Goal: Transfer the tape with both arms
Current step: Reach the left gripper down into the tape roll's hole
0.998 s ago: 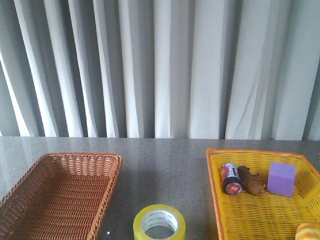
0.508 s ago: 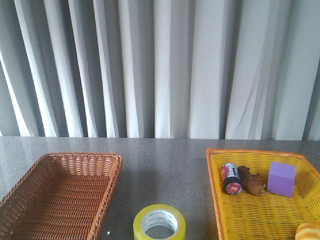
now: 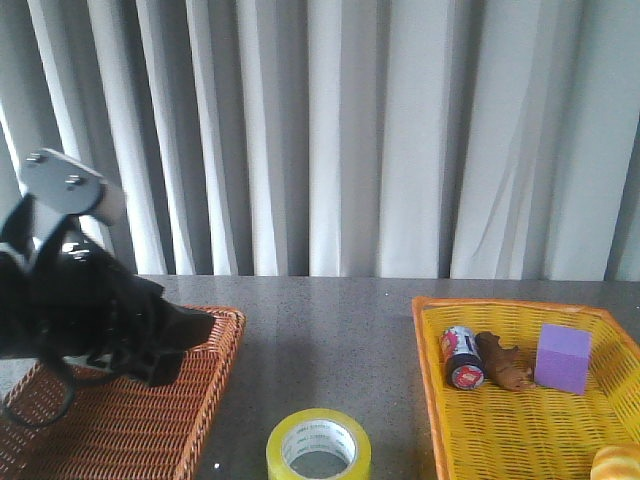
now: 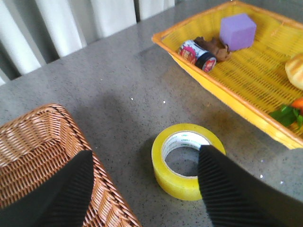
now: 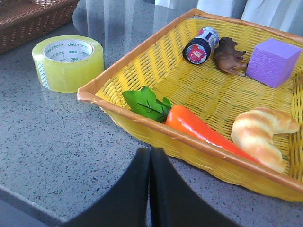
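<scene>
The yellow tape roll is between the brown basket and the yellow basket. Next, my left gripper closes on the yellow tape roll by its side [image 3: 284,428] [image 4: 159,158] nearest the brown basket.
The yellow tape roll [image 3: 319,447] lies flat on the grey table at the front centre, between the two baskets. It also shows in the left wrist view [image 4: 188,160] and the right wrist view [image 5: 68,62]. My left arm [image 3: 90,315] hangs over the brown basket, its grey plate [image 3: 62,182] on top. My left gripper [image 4: 146,187] is open and empty, above and short of the tape; one finger [image 4: 236,194] overlaps the roll's edge in that view. My right gripper [image 5: 150,156] is shut and empty, low over the table near the yellow basket's front edge; it is out of the front view.
A brown wicker basket [image 3: 130,400] stands at the left. A yellow basket [image 3: 520,410] at the right holds a small can [image 3: 462,357], a brown toy animal [image 3: 502,361], a purple block [image 3: 563,357], a carrot [image 5: 208,132] and a croissant [image 5: 262,135]. Curtains hang behind the table.
My left arm has come into the front view from the left, over the brown basket. The tape and the basket items have not moved.
</scene>
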`<state>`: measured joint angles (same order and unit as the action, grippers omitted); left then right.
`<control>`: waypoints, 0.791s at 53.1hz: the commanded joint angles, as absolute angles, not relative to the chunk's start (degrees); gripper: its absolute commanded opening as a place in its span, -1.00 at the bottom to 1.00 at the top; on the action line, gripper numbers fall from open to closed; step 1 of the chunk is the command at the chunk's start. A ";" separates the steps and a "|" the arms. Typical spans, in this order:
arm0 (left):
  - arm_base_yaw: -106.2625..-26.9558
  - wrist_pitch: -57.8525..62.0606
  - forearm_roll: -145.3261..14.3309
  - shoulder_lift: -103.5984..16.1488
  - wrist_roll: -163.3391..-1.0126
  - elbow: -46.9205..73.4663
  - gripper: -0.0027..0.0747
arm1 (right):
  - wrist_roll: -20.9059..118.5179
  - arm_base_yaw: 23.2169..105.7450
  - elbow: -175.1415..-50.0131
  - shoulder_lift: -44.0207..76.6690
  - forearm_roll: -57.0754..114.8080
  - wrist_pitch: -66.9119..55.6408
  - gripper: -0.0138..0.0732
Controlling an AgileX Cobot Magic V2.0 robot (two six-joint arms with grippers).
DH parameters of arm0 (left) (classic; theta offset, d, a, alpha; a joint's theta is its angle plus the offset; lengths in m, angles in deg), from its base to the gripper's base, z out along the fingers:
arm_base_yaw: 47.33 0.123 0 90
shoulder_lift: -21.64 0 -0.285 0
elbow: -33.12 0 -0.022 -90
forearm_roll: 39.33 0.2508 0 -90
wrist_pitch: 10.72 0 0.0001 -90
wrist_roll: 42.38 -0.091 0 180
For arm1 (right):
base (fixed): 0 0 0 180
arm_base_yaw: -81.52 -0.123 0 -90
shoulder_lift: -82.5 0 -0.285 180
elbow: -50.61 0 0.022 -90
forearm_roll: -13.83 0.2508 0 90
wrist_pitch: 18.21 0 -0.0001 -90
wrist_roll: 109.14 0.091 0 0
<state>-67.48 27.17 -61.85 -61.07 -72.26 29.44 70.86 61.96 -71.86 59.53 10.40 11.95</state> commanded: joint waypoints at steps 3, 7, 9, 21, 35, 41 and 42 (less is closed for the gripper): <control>-67.92 31.76 -62.51 -70.72 -74.80 40.11 0.28 | 70.86 62.20 -73.52 59.00 10.34 8.07 -0.70; -67.97 35.12 -62.51 -76.73 -75.08 45.44 0.28 | 71.25 62.20 -73.52 59.00 10.35 8.07 -0.70; -67.97 36.87 -62.51 -79.37 -75.08 47.86 0.28 | 71.25 62.20 -73.52 59.00 10.35 8.07 -0.70; -68.50 44.92 -63.72 -92.78 -76.12 60.64 0.28 | 71.25 62.20 -73.52 59.00 10.35 8.07 -0.70; -68.58 48.91 -63.30 -100.65 -76.69 65.60 0.28 | 71.24 62.20 -73.52 59.00 10.24 8.13 -0.70; -68.92 49.53 -64.00 -102.33 -77.29 65.60 0.28 | 71.24 62.20 -73.52 59.00 10.09 8.13 -0.70; -69.01 49.53 -64.00 -102.47 -77.44 65.60 0.28 | 71.24 62.20 -73.52 59.00 10.09 8.13 -0.70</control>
